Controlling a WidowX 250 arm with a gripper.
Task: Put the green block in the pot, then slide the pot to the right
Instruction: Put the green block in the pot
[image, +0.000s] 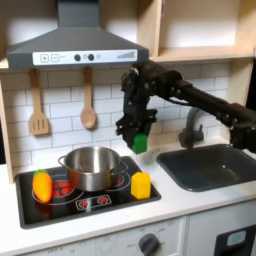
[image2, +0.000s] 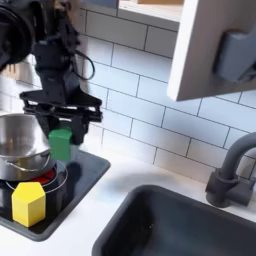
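Note:
Next, my gripper releases the green block, now hanging above the stove's edge, inside the silver pot (image: 99, 167), close to the front rim toward the yellow block.
The green block (image: 139, 143) (image2: 61, 144) hangs in the air, with my gripper (image: 137, 133) (image2: 62, 128) shut on it from above. In both exterior views it is to the right of the pot and above the stove's right edge, clear of the surface. The shiny silver pot (image: 92, 166) (image2: 19, 141) stands on the black stove top (image: 118, 200) (image2: 87, 170). I can see nothing inside the pot.
A yellow block (image: 141, 185) (image2: 29, 203) sits on the stove in front of the gripper. An orange-yellow toy vegetable (image: 42, 185) lies left of the pot. The sink (image: 212, 166) (image2: 175, 222) and faucet (image: 190, 128) (image2: 231, 170) are to the right. Wooden utensils (image: 88, 103) hang on the tiled wall.

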